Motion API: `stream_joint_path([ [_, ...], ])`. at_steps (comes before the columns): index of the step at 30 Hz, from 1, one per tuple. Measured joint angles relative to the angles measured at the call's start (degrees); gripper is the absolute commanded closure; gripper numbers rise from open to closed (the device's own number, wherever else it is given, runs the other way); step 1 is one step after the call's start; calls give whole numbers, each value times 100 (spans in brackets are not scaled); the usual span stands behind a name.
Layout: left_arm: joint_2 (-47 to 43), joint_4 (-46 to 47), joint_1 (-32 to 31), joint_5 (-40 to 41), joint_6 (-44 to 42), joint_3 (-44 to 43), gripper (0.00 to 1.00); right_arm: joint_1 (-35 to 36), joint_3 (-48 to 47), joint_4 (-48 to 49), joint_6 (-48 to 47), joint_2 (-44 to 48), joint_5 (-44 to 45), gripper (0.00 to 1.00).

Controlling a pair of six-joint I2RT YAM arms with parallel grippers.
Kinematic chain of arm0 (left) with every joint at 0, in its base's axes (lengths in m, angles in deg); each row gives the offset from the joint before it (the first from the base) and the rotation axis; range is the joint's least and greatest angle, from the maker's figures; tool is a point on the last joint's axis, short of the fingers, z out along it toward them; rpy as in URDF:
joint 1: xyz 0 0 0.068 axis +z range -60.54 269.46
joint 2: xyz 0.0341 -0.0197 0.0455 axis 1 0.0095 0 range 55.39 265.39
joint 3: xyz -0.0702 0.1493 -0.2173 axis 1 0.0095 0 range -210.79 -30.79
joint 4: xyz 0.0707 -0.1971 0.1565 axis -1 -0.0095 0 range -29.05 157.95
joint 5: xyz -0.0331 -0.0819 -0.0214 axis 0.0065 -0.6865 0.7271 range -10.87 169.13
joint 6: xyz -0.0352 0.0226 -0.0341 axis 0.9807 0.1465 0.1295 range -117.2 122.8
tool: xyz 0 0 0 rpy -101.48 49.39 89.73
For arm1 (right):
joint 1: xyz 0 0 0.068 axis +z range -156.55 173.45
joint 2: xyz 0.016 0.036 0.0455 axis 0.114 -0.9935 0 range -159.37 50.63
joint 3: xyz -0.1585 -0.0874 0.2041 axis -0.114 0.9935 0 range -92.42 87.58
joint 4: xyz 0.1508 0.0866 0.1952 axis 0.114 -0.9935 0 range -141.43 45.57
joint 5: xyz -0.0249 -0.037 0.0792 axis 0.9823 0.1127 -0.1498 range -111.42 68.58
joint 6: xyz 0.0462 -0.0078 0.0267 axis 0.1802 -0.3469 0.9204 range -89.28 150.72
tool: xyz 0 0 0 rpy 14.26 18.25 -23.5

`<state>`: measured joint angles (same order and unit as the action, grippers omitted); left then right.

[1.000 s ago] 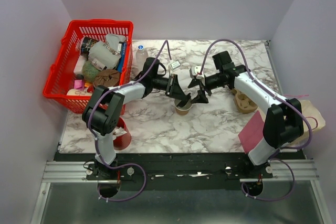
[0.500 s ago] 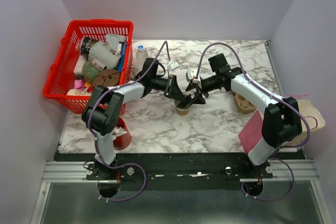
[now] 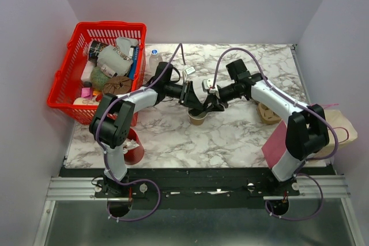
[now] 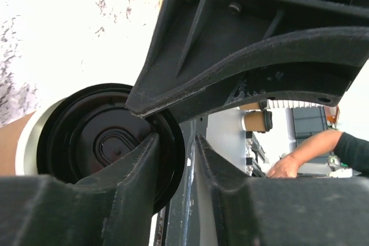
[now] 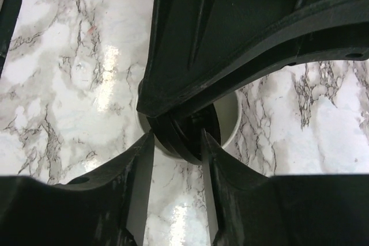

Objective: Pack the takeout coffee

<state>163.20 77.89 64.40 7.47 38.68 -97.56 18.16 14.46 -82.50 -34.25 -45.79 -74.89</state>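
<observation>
The black lid is tilted over the cup's rim with both grippers on it. Next, I rest it there, then use my right gripper to take its edge point(image 5: 177, 142) and turn it.
The takeout coffee's tan paper cup point(image 3: 198, 120) stands mid-table with its mouth partly uncovered. Its black lid point(image 4: 98, 136) sits tilted over the pale rim point(image 5: 233, 119). My two grippers meet tip to tip right above the cup. In the left wrist view my left gripper point(image 4: 176, 136) has the lid's edge between its fingers, against one finger with a slit beside the other. My right gripper point(image 5: 177, 133) straddles the lid point(image 5: 190, 126) from the opposite side, both tips against it. From above, the left gripper point(image 3: 195, 108) and the right gripper point(image 3: 210, 106) hide the lid.
A red basket point(image 3: 104, 67) full of items sits at the back left, with a clear bottle point(image 3: 154, 59) beside it. A brown pulp cup carrier point(image 3: 269, 112) lies to the right, a pink sheet point(image 3: 278, 145) nearer. A red cup point(image 3: 134, 151) stands by the left arm.
The right gripper moved left to the cup and narrowed its jaws round the lid. The left gripper's jaws widened a little. The cup shifted slightly left.
</observation>
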Motion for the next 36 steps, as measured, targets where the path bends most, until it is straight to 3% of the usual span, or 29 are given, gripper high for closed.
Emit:
stream_joint_path([
  [9,-114,-225,85,138,-138,-20,52,0,-420,-501,-20,-136,28,72],
  [20,-627,-669,181,520,-595,-74,50,138,-782,-743,378,-247,39,78],
  [30,-1327,-2420,271,1300,-2358,-555,47,160,-852,-758,809,-345,197,73],
  [36,-1687,-3296,271,1731,-3683,-553,47,199,-846,-741,848,-319,326,54],
])
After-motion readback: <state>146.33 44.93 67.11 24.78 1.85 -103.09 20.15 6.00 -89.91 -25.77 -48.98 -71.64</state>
